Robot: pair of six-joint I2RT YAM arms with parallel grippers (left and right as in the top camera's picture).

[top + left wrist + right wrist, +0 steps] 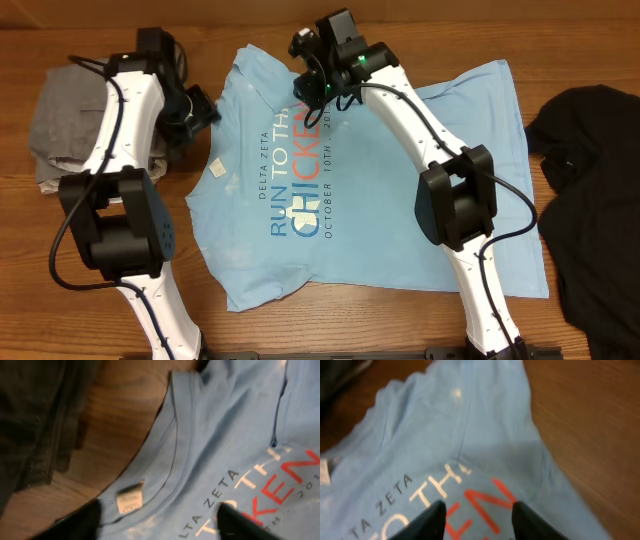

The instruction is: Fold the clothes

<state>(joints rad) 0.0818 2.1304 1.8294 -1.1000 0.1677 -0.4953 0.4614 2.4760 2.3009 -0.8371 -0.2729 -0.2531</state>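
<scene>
The T-shirt's far sleeve is folded in over the lettering, so the robot's right gripper should pinch its hem (276, 110) next to the letters and pull the sleeve clear.
The light blue T-shirt (380, 200) lies spread on the wooden table, lettering up and collar to the left. The black garment (590, 150) lies bunched at the right edge. My left gripper (200, 106) hovers at the shirt's far left edge. In the left wrist view it (159, 521) is open, with the collar and its white tag (130, 496) between the fingers (80, 521). My right gripper (310, 90) is over the shirt's far edge. Seen from the right wrist it (477, 516) stands open above the red letters (485, 505), holding nothing.
Folded grey trousers (65, 120) sit at the far left beside the left arm, dark in the left wrist view (30, 425). Bare wood (590, 435) lies beyond the shirt's edge. Both arm bases (480, 300) stand at the near side.
</scene>
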